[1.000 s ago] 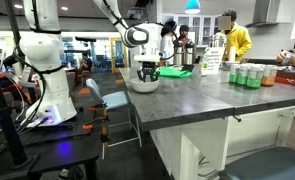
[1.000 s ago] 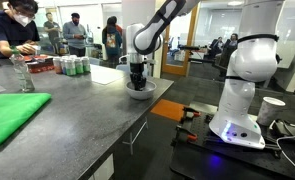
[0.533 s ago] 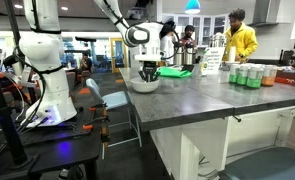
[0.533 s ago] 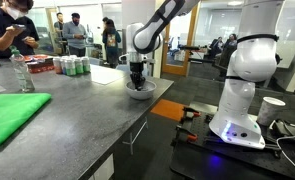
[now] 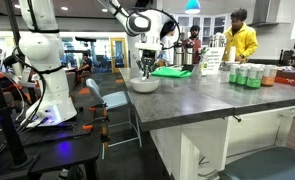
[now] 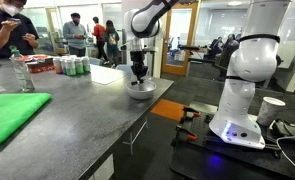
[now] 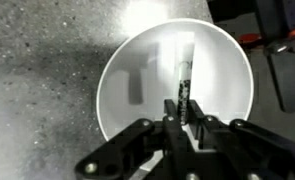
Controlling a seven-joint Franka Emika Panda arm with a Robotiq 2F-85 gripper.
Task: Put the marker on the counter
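Observation:
Next, my gripper sets the marker down and lets go on the bare counter (image 5: 174,99) between the white bowl and the cans, towards the counter's near edge.
The marker (image 7: 184,82) is a thin white and black stick held roughly level between my fingers, above the white bowl (image 7: 120,70). My gripper (image 7: 182,108) is shut on it. In both exterior views the gripper (image 5: 147,70) (image 6: 138,73) hangs just over the bowl (image 5: 144,86) (image 6: 140,91), which stands near the corner of the dark grey counter (image 5: 217,97) (image 6: 82,110). The marker shows as a small white stick between the fingers in exterior view 1.
A green cloth (image 6: 7,115) (image 5: 173,71) lies on the counter. Several cans (image 5: 249,75) (image 6: 71,66) and a bottle (image 6: 24,75) stand further along. A white robot base (image 5: 49,80) (image 6: 233,127) stands beside the counter. People stand behind.
My gripper has risen from inside the bowl to just above it, with the marker held in it. The bowl has stayed in place.

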